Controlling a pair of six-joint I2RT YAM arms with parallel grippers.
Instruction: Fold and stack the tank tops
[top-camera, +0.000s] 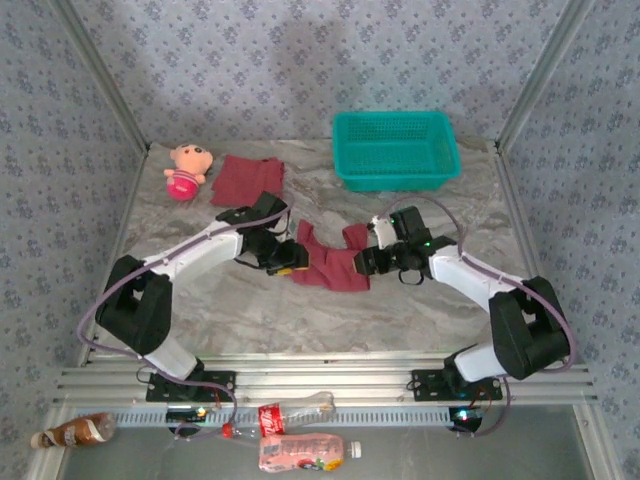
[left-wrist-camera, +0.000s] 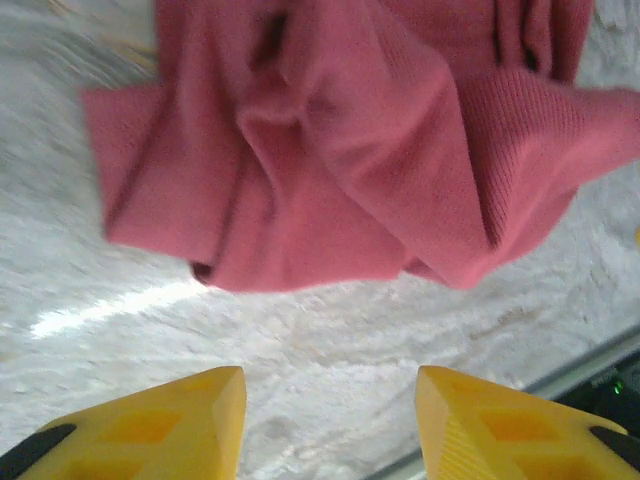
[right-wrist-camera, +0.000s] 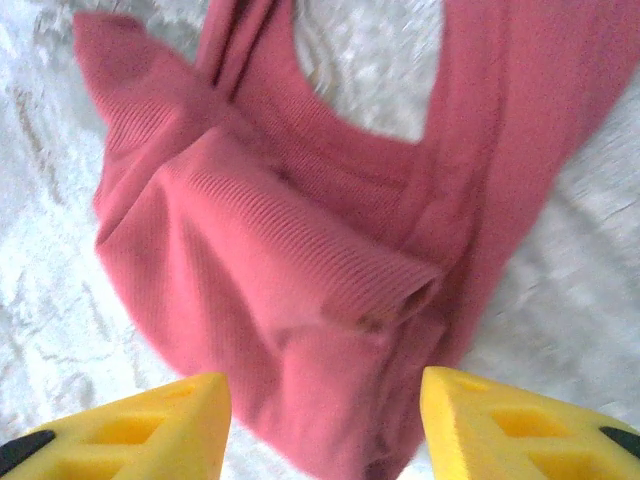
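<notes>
My right gripper needs to take the flap's corner (right-wrist-camera: 415, 288) and help my left gripper pull it over the tank top's straps, because the tank top's flap lies bunched short of them.
A crumpled maroon tank top (top-camera: 330, 262) lies mid-table between my two arms, its straps pointing toward the back. My left gripper (top-camera: 291, 258) sits at its left edge; in the left wrist view the gripper (left-wrist-camera: 330, 425) is open over bare marble, and the cloth (left-wrist-camera: 350, 150) lies just beyond the yellow fingers (left-wrist-camera: 190, 420). My right gripper (top-camera: 366, 258) is at the cloth's right edge, open, with the bunched tank top (right-wrist-camera: 300, 300) reaching between its fingers (right-wrist-camera: 480, 420). A second tank top (top-camera: 247, 180) lies folded flat at the back left.
A pink plush doll (top-camera: 186, 170) sits left of the folded tank top. A teal mesh basket (top-camera: 396, 150) stands at the back right. The marble table (top-camera: 300, 310) has free room in front of the cloth. Bottles (top-camera: 300, 450) lie below the near rail.
</notes>
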